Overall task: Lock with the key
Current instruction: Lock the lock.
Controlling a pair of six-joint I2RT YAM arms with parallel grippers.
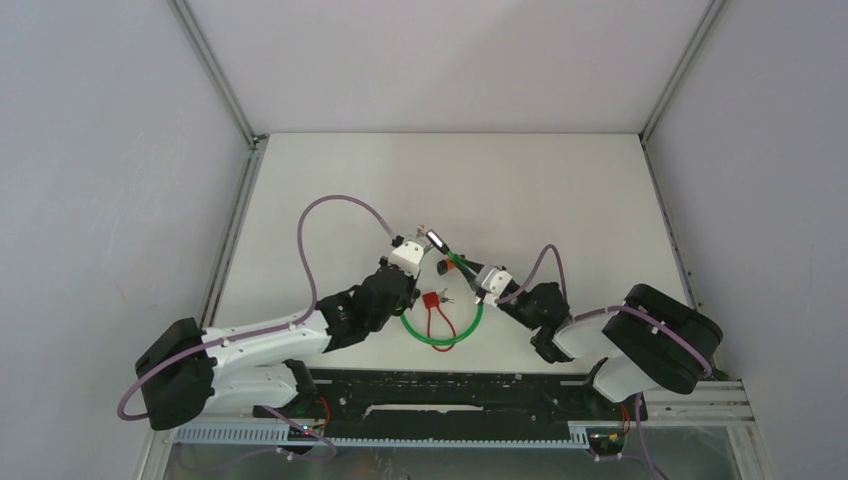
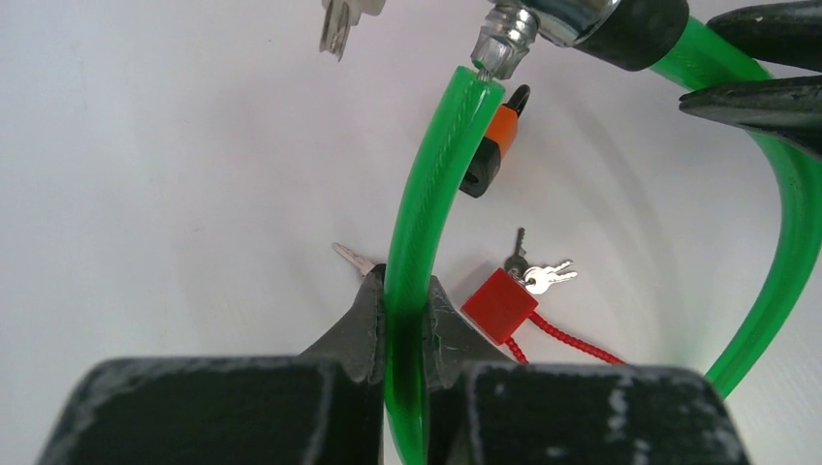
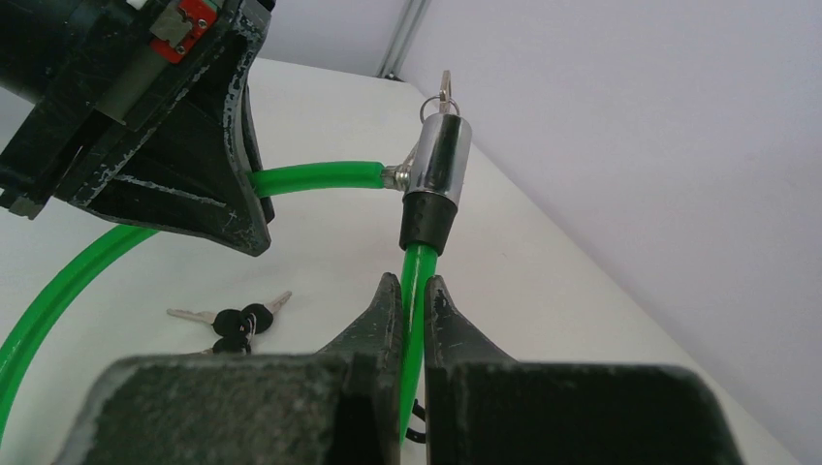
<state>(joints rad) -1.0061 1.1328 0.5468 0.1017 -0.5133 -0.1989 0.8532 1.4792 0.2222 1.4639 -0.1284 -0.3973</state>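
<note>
The green cable sits in my right gripper well below the lock body's black sleeve, so I need to open it and grip close under that sleeve (image 3: 421,256) before locking.
A green cable lock (image 1: 445,338) loops over the white table. My left gripper (image 2: 405,281) is shut on the cable just behind its metal pin (image 2: 502,41). That pin meets the side of the chrome lock body (image 3: 438,155). My right gripper (image 3: 415,283) is shut on the cable just below the body's black sleeve (image 3: 426,218). A key (image 3: 445,92) sticks out of the top of the chrome body, and more keys on its ring (image 2: 341,21) hang beside it. In the top view, both grippers meet at the lock body (image 1: 437,241), held above the table.
A small red lock (image 2: 499,305) with silver keys (image 2: 549,278) and a red cord lies inside the cable loop. An orange and black padlock (image 2: 492,145) lies under the pin. Black-headed keys (image 3: 233,320) and a loose key (image 2: 351,259) lie on the table.
</note>
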